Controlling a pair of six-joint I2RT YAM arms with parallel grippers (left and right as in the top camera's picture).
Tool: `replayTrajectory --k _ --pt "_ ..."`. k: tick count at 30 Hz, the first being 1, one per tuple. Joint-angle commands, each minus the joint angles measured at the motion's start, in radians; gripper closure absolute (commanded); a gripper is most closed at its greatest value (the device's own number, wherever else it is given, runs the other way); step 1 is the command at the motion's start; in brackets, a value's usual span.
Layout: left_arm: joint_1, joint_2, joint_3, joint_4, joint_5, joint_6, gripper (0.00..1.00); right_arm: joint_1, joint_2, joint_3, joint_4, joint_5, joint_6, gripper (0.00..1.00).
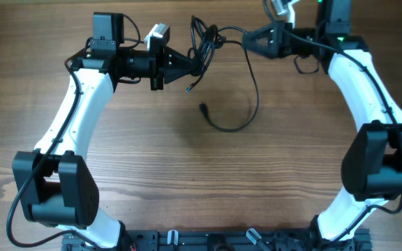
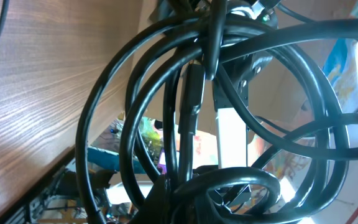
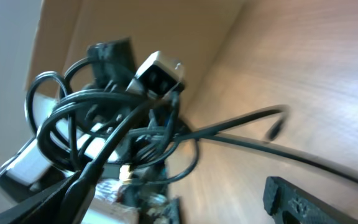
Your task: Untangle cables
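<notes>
I need to release the bundle with my left gripper on the bare wood [image 1: 147, 97] between my left arm and the plug end.
The cables form a thin black tangled bundle [image 1: 205, 38] at the back middle of the table. My left gripper [image 1: 197, 64] is shut on the bundle's lower part; in the left wrist view the loops [image 2: 191, 106] fill the frame above the fingers [image 2: 179, 199]. One cord [image 1: 255, 97] leaves the bundle, passes my right gripper [image 1: 248, 38], then loops down to a plug end [image 1: 203, 108] on the table. My right gripper [image 3: 173, 186] is open, its fingers wide apart, with a cord lying along one finger. The right wrist view shows the bundle [image 3: 104, 118] raised off the table.
A short free plug end [image 1: 189, 88] hangs just below the bundle. The wooden table [image 1: 152, 167] spreads between both arms. The arms' bases and a black rail [image 1: 215, 240] stand at the front edge. The left arm's white camera box [image 1: 159, 33] sits beside the bundle.
</notes>
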Motion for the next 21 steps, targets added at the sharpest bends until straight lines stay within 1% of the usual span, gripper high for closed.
replayTrajectory --k 1,2,3,4,5,6,7,9,10,11,13,14,16,18,20,21 --pt "0.009 -0.011 0.007 0.007 -0.018 -0.097 0.96 -0.099 0.019 0.011 0.212 -0.031 0.197 0.04" --pt "0.009 -0.011 0.007 0.007 -0.034 -0.183 0.96 -0.142 0.019 0.011 0.264 -0.063 0.308 0.09" --pt "0.009 -0.011 0.007 0.007 -0.045 -0.222 0.96 -0.151 0.019 0.01 0.253 -0.117 0.299 0.13" --pt "0.008 -0.011 0.007 0.007 -0.067 -0.272 0.96 -0.147 0.019 0.01 0.208 -0.171 0.268 0.19" --pt "0.007 -0.011 0.007 0.007 -0.1 -0.341 0.96 -0.132 0.019 0.01 0.135 -0.192 0.208 0.2" --pt "0.007 -0.011 0.007 0.009 -0.126 -0.422 0.96 -0.108 0.019 0.01 0.021 -0.185 0.126 0.22" --pt "0.007 -0.011 0.007 0.019 -0.125 -0.459 0.96 -0.091 0.019 0.01 -0.061 -0.15 0.065 0.24" --pt "0.007 -0.012 0.007 0.05 -0.119 -0.496 0.96 -0.022 0.019 0.01 -0.211 -0.032 -0.052 0.34" --pt "0.007 -0.011 0.007 0.055 -0.112 -0.514 0.96 0.038 0.019 0.01 -0.214 0.024 -0.061 0.41" --pt "0.006 -0.012 0.007 0.061 -0.098 -0.514 0.96 0.068 0.019 0.01 -0.203 0.053 -0.041 0.46" --pt "0.002 -0.011 0.007 0.064 -0.051 -0.512 0.96 0.132 0.019 0.01 -0.157 0.182 0.06 0.62" --pt "-0.003 -0.011 0.007 0.072 -0.024 -0.509 0.96 0.149 0.019 0.01 -0.125 0.225 0.109 0.66" --pt "-0.016 -0.011 0.007 0.15 0.031 -0.51 0.96 0.169 0.019 0.01 -0.048 0.296 0.204 0.67" --pt "-0.022 -0.012 0.007 0.173 0.038 -0.51 0.96 0.169 0.019 0.01 -0.024 0.357 0.256 0.67" --pt "-0.028 -0.012 0.007 0.172 0.037 -0.51 0.96 0.169 0.019 0.01 0.011 0.388 0.295 0.73" --pt "-0.03 -0.011 0.007 0.173 0.037 -0.509 0.96 0.169 0.019 0.01 0.039 0.375 0.313 0.74"
